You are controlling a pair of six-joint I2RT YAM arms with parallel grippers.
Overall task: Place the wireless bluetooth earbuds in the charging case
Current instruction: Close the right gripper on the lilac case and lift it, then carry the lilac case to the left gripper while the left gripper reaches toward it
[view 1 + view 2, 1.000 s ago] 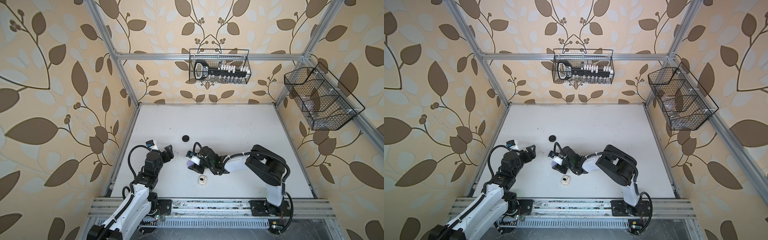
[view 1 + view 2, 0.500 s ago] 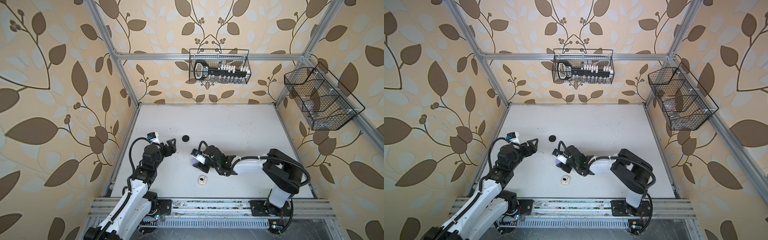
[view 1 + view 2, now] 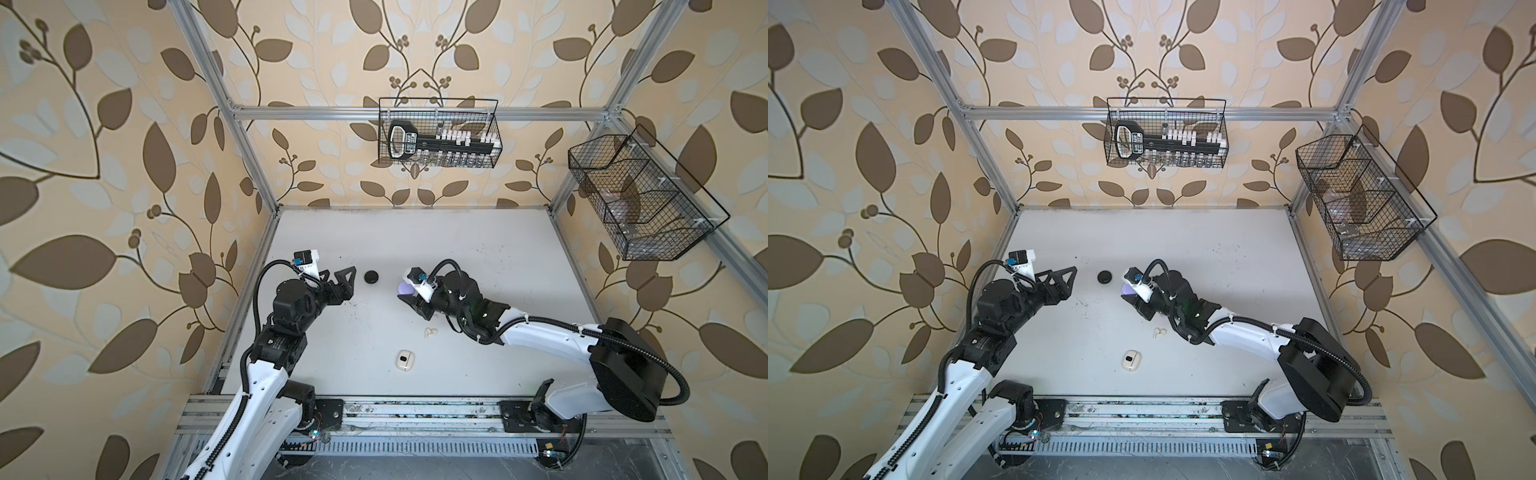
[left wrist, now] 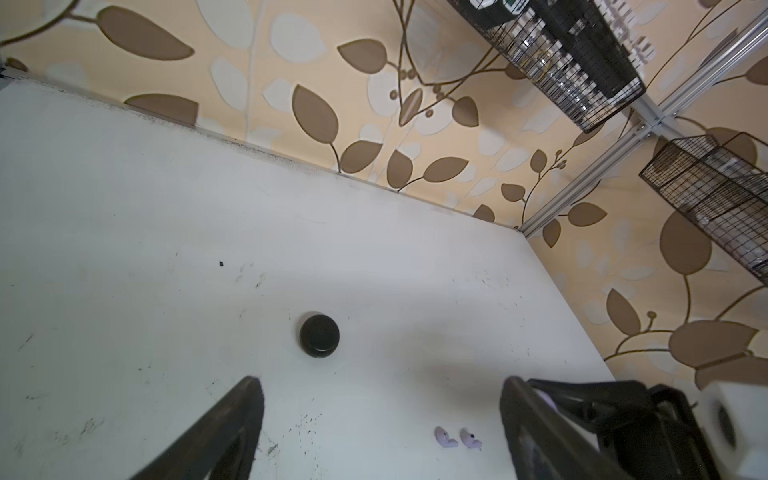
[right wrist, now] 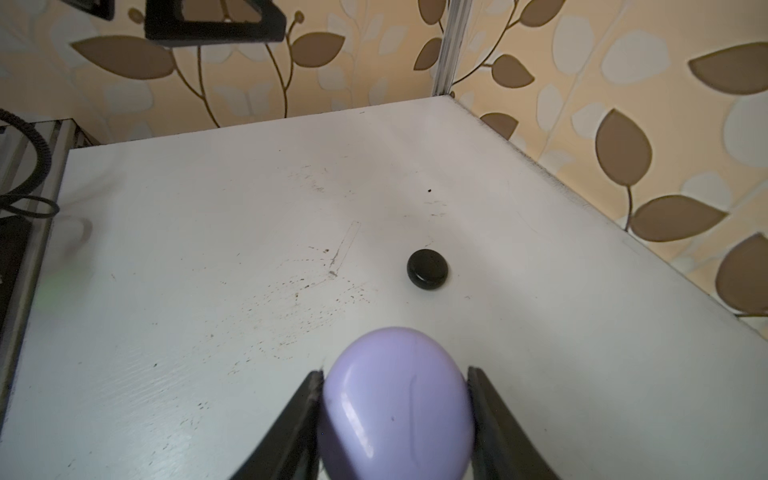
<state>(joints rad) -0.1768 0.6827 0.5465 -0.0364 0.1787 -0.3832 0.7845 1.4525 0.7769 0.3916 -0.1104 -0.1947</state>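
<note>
The lavender charging case's exposed side [image 3: 403, 289] [image 4: 545, 399] sticks out between my right gripper's fingers, and my left gripper will close on it next.
My right gripper [image 5: 395, 374] is shut on a lavender charging case [image 5: 397, 403], egg-shaped with a seam along it, held well above the table [image 3: 478, 249]. Both top views show that case [image 3: 404, 287] [image 3: 1125, 288] at the right gripper [image 3: 409, 293]. Two lavender earbuds [image 4: 446, 437] lie on the table beside it, in the left wrist view and both top views. My left gripper [image 3: 338, 275] [image 4: 380, 399] hangs open and empty, just left of a shut black case [image 3: 371, 276] [image 4: 319, 336] [image 5: 427, 269]. A cream pair of earbuds [image 3: 430, 332] [image 3: 1158, 332] lies near the right wrist.
A cream charging case [image 3: 404, 360] [image 3: 1131, 360] sits near the table's front edge. One wire basket [image 3: 438, 133] hangs on the back wall, and another wire basket [image 3: 640, 195] hangs on the right wall. Aluminium frame posts stand at the table's corners.
My right gripper has carried the lavender case back and slightly right, uncovering the cream earbuds. My left gripper has moved back toward the black case, still open.
</note>
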